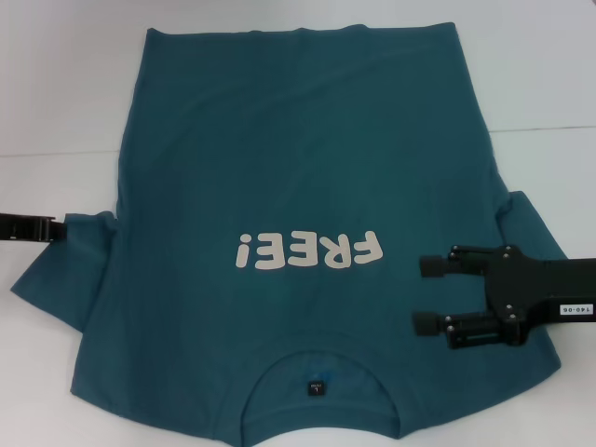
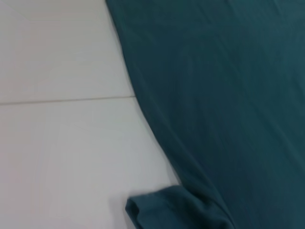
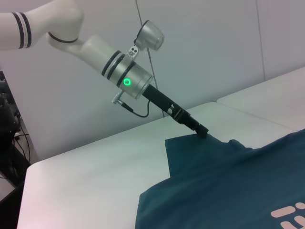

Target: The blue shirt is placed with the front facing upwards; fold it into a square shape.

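My left gripper is pinching only the far corner of the sleeve and pulling the sleeve crooked, so it should open and take the middle of the sleeve's hem (image 1: 42,267).
The blue shirt (image 1: 298,168) lies spread flat on the white table, front up. Its collar (image 1: 317,358) is nearest me, and the white "FREE!" lettering (image 1: 309,251) reads upside down. At the far left my left gripper (image 1: 61,227) meets the tip of the left sleeve (image 1: 88,244). In the right wrist view the left gripper's thin tip (image 3: 203,133) is pinched on the sleeve corner, where the cloth peaks slightly. My right gripper (image 1: 426,294) hovers open over the shirt's right shoulder area, beside the lettering, with nothing between its fingers (image 1: 430,265). The left wrist view shows only the shirt's side edge (image 2: 157,133) and the curled sleeve (image 2: 162,210).
A white table (image 1: 56,93) with a seam line (image 1: 545,128) carries the shirt. The right sleeve (image 1: 535,233) sticks out beyond the right arm. The table's far edge (image 3: 86,148) and a pale wall show behind the left arm (image 3: 128,78).
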Robot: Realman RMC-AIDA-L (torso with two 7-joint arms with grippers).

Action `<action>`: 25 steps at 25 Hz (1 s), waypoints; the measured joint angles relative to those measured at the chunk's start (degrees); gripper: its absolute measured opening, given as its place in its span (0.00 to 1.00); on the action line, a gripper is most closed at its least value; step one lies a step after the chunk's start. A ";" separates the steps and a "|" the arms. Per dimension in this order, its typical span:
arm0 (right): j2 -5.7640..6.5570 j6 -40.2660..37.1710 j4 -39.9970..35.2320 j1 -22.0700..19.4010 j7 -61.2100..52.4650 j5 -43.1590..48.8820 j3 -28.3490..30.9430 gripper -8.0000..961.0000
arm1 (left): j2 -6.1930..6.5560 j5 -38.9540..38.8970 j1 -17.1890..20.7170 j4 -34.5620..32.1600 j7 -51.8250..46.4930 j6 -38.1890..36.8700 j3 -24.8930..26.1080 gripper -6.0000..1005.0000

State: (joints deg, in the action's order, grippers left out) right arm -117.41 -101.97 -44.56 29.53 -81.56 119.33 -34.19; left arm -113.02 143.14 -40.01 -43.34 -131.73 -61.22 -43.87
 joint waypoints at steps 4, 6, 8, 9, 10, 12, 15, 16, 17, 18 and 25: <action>0.04 0.28 0.00 0.00 0.00 -0.06 0.05 0.94 | 0.53 0.78 -0.66 -0.66 -0.65 -0.46 -0.27 0.05; 0.08 0.34 0.00 0.02 0.00 -0.06 0.06 0.94 | 0.71 0.84 -0.82 -0.67 -0.76 -0.52 -0.30 0.05; 0.09 0.48 0.00 0.07 0.00 -0.07 0.08 0.94 | 1.22 0.87 -1.41 -0.72 -0.85 -0.87 -0.33 0.05; 0.08 0.58 0.00 0.07 0.00 -0.07 0.08 0.94 | 1.30 0.95 -1.48 -0.73 -0.87 -0.94 -0.34 0.06; 0.08 0.63 0.00 0.08 0.00 -0.07 0.09 0.94 | 1.34 1.22 -1.52 -0.82 -0.89 -0.99 -0.34 0.06; -0.02 0.82 0.00 0.08 0.00 -0.07 0.09 0.94 | 1.17 1.84 -1.33 -1.14 -0.92 -0.98 -0.34 0.06; -0.18 1.07 0.00 0.09 0.00 -0.07 0.09 0.94 | 0.74 2.55 -0.35 -1.66 -1.47 -1.32 -0.10 0.06; -0.20 1.11 0.00 0.09 0.00 -0.06 0.09 0.94 | 0.68 2.57 -0.02 -1.78 -1.92 -1.53 0.01 0.06; -0.22 1.18 0.00 0.09 0.00 -0.02 0.09 0.94 | 0.60 2.58 0.46 -2.15 -2.39 -1.59 0.00 0.06; -0.25 1.28 0.00 0.09 0.00 -0.01 0.03 0.94 | 0.37 2.59 1.10 -2.87 -2.94 -1.65 -0.02 0.06; -0.28 1.70 0.00 0.34 0.00 0.06 -0.30 0.94 | -2.32 3.21 4.88 -7.97 -2.14 -1.55 -0.98 0.16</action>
State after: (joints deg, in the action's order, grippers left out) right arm -117.68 -100.26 -44.56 29.87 -81.56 119.39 -34.48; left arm -115.34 146.35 -35.13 -51.31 -133.87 -62.76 -44.85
